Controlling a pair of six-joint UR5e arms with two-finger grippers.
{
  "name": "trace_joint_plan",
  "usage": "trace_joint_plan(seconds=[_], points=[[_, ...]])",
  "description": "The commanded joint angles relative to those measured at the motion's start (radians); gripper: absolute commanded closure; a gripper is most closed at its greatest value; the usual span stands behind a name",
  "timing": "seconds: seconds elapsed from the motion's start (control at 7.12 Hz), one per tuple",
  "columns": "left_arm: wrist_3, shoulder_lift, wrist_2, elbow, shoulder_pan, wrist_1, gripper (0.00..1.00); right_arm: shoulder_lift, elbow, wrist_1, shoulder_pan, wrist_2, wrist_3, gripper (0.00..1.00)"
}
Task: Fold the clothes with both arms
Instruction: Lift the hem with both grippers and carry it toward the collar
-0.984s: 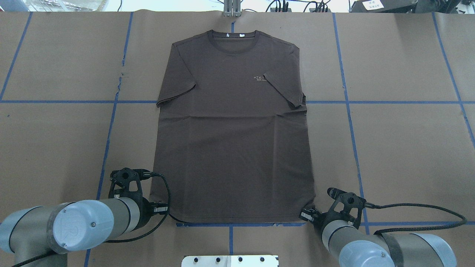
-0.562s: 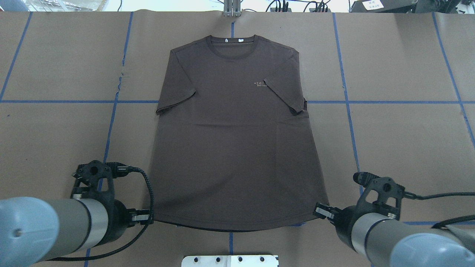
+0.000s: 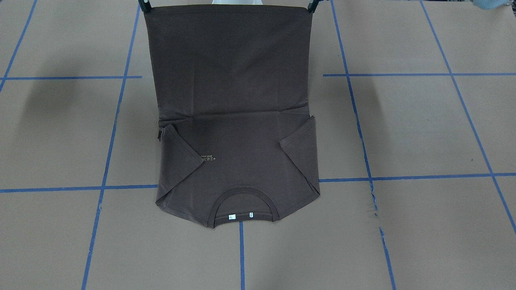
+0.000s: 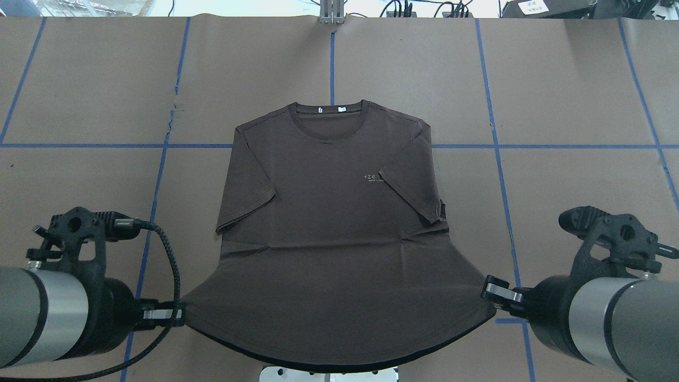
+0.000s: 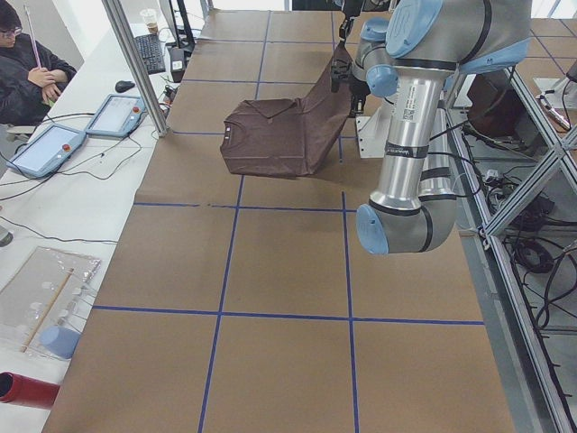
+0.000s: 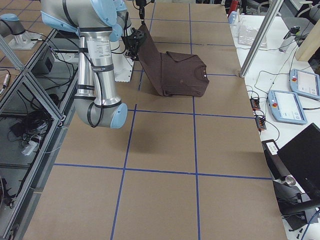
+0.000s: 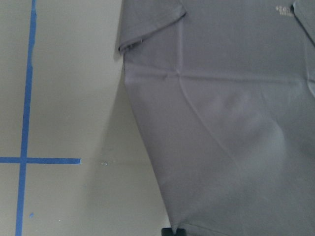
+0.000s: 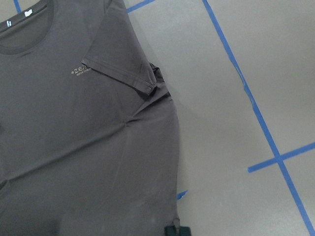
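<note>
The folded sleeve's outer shoulder corner (image 3: 323,196) is near the broken blue tape. Next, my left gripper lets go of the hem corner, now raised off the table, there.
The dark brown T-shirt (image 4: 329,239) lies collar-end (image 4: 328,119) on the brown paper, both sleeves folded in over the chest. Its hem end rises off the table toward the robot, stretched between the two grippers. My left gripper (image 4: 177,314) is shut on the left hem corner, which also shows at the bottom edge of the left wrist view (image 7: 173,231). My right gripper (image 4: 488,291) is shut on the right hem corner (image 8: 176,231). In the front-facing view the raised hem spans the top edge between the right gripper (image 3: 143,6) and the left gripper (image 3: 310,6).
The white pedestal base (image 4: 329,374) sits under the raised hem at the near edge. Blue tape lines (image 4: 498,146) grid the paper-covered table. A person (image 5: 27,72) sits at a side table with tablets (image 5: 45,149). More control pendants (image 6: 305,82) lie beyond the far end.
Both grippers have risen and drawn back toward the robot with the hem corners. The hem lifted off the table, and the collar end slid nearer to the robot.
</note>
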Motion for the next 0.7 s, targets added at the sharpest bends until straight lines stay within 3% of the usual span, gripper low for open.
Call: trace_joint_plan(seconds=[0.0, 0.14, 0.28, 0.56], points=[[0.219, -0.107, -0.029, 0.184, -0.198, -0.003, 1.00, 0.090, -0.142, 0.001, 0.158, 0.016, -0.186, 1.00], [0.313, -0.144, -0.043, 0.262, -0.290, -0.010, 1.00, 0.122, -0.232, 0.009, 0.259, 0.045, -0.255, 1.00], [0.365, -0.170, -0.044, 0.353, -0.356, -0.043, 1.00, 0.165, -0.385, 0.112, 0.356, 0.117, -0.296, 1.00], [0.408, -0.187, -0.044, 0.602, -0.423, -0.277, 1.00, 0.185, -0.681, 0.395, 0.450, 0.142, -0.316, 1.00]])
